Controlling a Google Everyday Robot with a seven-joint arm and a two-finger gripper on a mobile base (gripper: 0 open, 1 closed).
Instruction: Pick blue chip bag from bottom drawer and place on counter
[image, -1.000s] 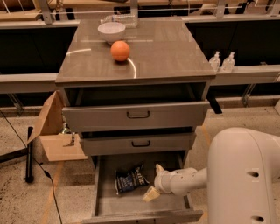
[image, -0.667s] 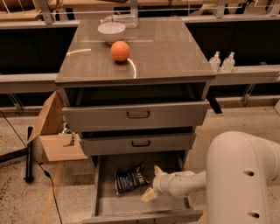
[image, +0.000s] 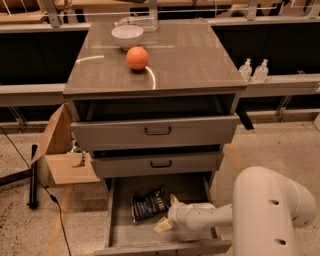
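The robot's gripper needs to close on the end of the blue chip bag (image: 163, 203) nearest its fingers, inside the open bottom drawer.
The blue chip bag (image: 148, 204) lies crumpled on the floor of the open bottom drawer (image: 126, 234), toward its back middle. My gripper (image: 167, 213) is down inside the drawer, just right of the bag and slightly in front of it. Its two pale fingers are spread apart and hold nothing. One fingertip (image: 174, 200) is near the bag's right edge. The counter (image: 195, 55) is the glossy top of the cabinet above.
An orange ball (image: 137, 58) and a white bowl (image: 127, 36) sit on the counter's back left. The two upper drawers stand partly open above the bottom one. A cardboard box (image: 62, 155) stands left of the cabinet. Two small bottles (image: 252, 70) are on a ledge at right.
My gripper and forearm have shifted a little left inside the drawer, closer to the blue chip bag. The bag has not moved.
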